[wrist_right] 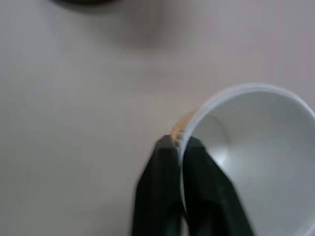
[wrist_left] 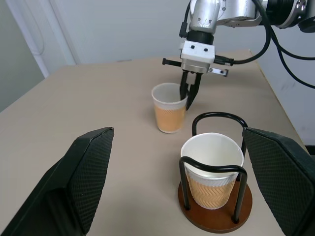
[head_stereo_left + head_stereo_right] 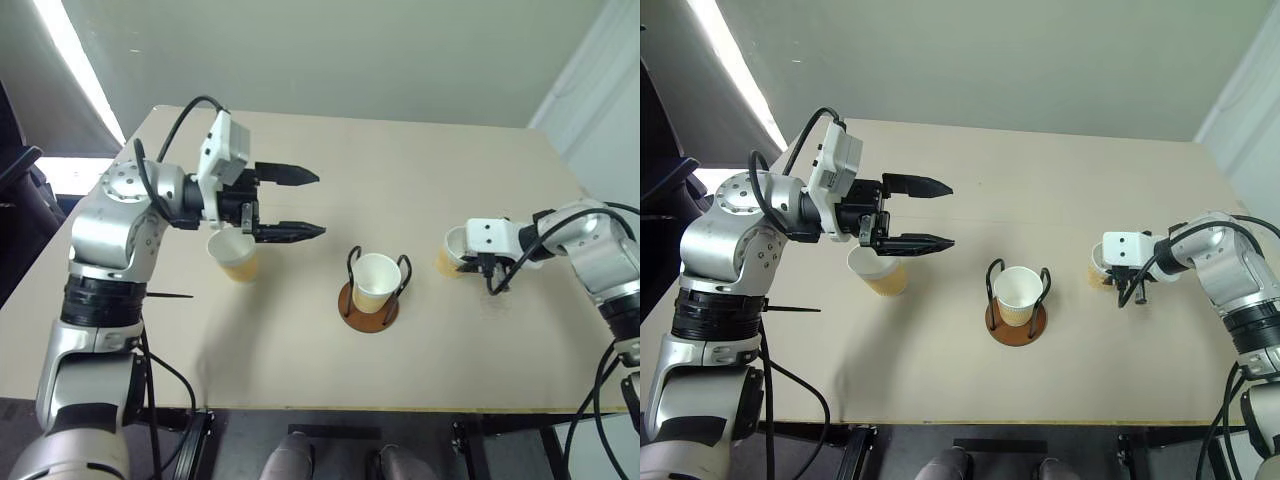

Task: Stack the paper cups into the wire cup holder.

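Next, my right gripper releases its paper cup inside the paper cup standing in the wire cup holder (image 3: 375, 276).
The wire cup holder (image 3: 367, 312), a brown disc with two black wire loops, stands mid-table with one paper cup (image 3: 376, 281) upright inside it. A second paper cup (image 3: 234, 256) stands to its left, just below my left gripper (image 3: 320, 205), which hovers open and level, holding nothing. A third paper cup (image 2: 170, 111) stands on the table to the holder's right. My right gripper (image 1: 179, 142) points down, shut on that cup's rim, one finger inside the wall and one outside.
The tan table (image 3: 420, 170) has open room behind the cups and in front of the holder. Its right edge lies close beyond my right arm. A wall stands behind the table.
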Action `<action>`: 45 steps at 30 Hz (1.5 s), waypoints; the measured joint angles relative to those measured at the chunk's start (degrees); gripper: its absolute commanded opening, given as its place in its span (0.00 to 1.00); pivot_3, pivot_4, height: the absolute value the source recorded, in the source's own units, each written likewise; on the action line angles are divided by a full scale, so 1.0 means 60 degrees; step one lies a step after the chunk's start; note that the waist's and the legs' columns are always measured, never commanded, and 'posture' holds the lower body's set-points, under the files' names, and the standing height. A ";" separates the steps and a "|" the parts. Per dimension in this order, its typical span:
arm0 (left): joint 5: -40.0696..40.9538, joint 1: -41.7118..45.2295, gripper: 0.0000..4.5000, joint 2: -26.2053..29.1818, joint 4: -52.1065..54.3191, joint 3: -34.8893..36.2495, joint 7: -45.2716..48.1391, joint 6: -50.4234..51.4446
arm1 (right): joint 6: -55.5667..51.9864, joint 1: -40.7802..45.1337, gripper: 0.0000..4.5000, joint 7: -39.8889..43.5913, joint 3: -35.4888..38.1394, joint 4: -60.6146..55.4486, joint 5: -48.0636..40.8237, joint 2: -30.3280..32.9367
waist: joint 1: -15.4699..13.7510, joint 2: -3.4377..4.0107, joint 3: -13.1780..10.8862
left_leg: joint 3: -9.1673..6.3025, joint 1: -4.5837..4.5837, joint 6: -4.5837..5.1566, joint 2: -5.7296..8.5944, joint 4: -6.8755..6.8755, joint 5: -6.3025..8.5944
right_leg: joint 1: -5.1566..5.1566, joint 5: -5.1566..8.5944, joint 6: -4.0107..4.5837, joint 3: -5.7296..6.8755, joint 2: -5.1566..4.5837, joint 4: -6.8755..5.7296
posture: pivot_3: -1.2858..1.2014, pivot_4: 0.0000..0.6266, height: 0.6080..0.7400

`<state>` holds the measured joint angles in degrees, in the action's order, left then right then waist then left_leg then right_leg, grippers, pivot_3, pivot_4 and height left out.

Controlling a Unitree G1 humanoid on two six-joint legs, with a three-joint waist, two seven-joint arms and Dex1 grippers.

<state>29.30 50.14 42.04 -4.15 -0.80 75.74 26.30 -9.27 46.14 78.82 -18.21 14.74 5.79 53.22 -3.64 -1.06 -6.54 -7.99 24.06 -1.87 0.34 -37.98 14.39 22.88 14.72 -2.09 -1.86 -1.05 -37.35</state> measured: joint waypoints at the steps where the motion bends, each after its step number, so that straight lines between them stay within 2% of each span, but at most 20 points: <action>1: -0.0002 0.0000 1.00 0.0002 0.0001 0.0000 0.0004 -0.0001 | -0.0181 0.0007 0.01 0.0086 0.0103 -0.0225 -0.0117 0.0030 | -0.0001 0.0000 0.0000 | 0.0000 0.0001 0.0000 0.0000 0.0002 0.0000 | 0.0000 0.0000 0.0000 0.0000 0.0000 0.0000 | 0.52 0.24 1.00; 10: -0.0070 -0.0006 1.00 0.0029 -0.0006 -0.0002 0.0065 -0.0021 | -0.1454 0.0823 0.01 0.0589 0.0990 -0.2954 -0.1103 0.0651 | 0.0002 0.0004 -0.0002 | -0.0001 0.0004 -0.0001 0.0000 0.0011 0.0000 | 0.0000 0.0000 0.0000 0.0000 0.0000 0.0011 | 0.52 0.24 1.00; 14: -0.0160 0.0002 1.00 0.0017 -0.0065 -0.0034 0.0124 -0.0095 | -0.2267 0.1621 0.01 0.0749 0.1010 -0.4681 -0.1647 0.0626 | 0.0028 0.0004 -0.0003 | -0.0004 0.0003 0.0000 0.0000 0.0011 0.0000 | 0.0000 0.0001 0.0000 0.0002 0.0000 0.0036 | 0.52 0.24 1.00; 21: -0.0337 0.0112 1.00 -0.0128 -0.0394 -0.0065 0.0279 -0.0239 | -0.3796 0.1799 0.01 0.0845 0.0706 -0.6658 -0.2599 0.0259 | 0.0020 0.0004 -0.0003 | -0.0009 0.0004 0.0001 0.0002 -0.0002 0.0001 | -0.0004 0.0001 0.0000 0.0002 0.0000 0.0044 | 0.52 0.24 1.00; 34: -0.0369 0.0134 1.00 -0.0289 -0.0415 -0.0067 0.0263 -0.0302 | -0.3331 0.1414 0.01 0.0905 0.0050 -0.6684 -0.2566 0.0230 | 0.0021 0.0004 -0.0003 | -0.0011 0.0004 0.0002 0.0002 -0.0002 0.0001 | -0.0004 0.0001 -0.0001 0.0003 0.0000 0.0043 | 0.52 0.24 1.00; 45: -0.0365 0.0134 1.00 -0.0276 -0.0382 -0.0066 0.0205 -0.0295 | -0.2029 0.1283 0.01 0.0938 -0.0810 -0.6223 -0.1628 -0.0179 | 0.0025 0.0004 -0.0003 | -0.0011 0.0003 0.0004 0.0001 -0.0006 0.0002 | -0.0003 0.0000 -0.0001 0.0003 0.0000 0.0042 | 0.52 0.24 1.00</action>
<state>27.11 50.94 40.38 -6.44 -1.20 76.97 24.53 -21.45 53.84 84.45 -23.07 -22.60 -3.98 52.15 -3.50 -1.03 -6.55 -8.06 24.08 -1.85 0.35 -38.01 14.40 22.86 14.73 -2.10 -1.84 -1.06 -37.10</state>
